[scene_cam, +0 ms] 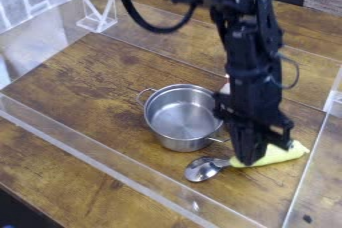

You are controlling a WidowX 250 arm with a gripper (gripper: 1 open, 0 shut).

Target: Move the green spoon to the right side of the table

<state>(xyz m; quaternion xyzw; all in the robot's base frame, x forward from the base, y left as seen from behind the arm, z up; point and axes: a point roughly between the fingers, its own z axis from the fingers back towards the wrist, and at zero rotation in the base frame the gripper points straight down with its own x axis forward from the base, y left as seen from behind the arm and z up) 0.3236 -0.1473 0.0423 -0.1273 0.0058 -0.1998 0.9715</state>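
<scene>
My gripper's fingers are closed at the inner end of the spoon's handle, with the green spoon outside their grip, so I should open them and close them around the yellow-green handle (pixel 274 156).
The green spoon lies on the table (pixel 80 82) at the front right, its silver bowl (pixel 203 169) pointing left and its yellow-green handle (pixel 283 154) pointing right. My gripper (pixel 251 158) points steeply down with its fingers pressed together, shut. Its tips stand right at the handle's inner end, where handle meets bowl, and hide that part of the spoon. I cannot tell whether the tips touch the spoon. Nothing is gripped between the fingers.
A silver pot (pixel 183 117) with small side handles stands just left of the gripper, close to the spoon's bowl. Low clear acrylic walls (pixel 94 154) edge the table, with the right wall (pixel 321 147) close by the handle's tip. A clear acrylic stand (pixel 96 14) sits at the back left.
</scene>
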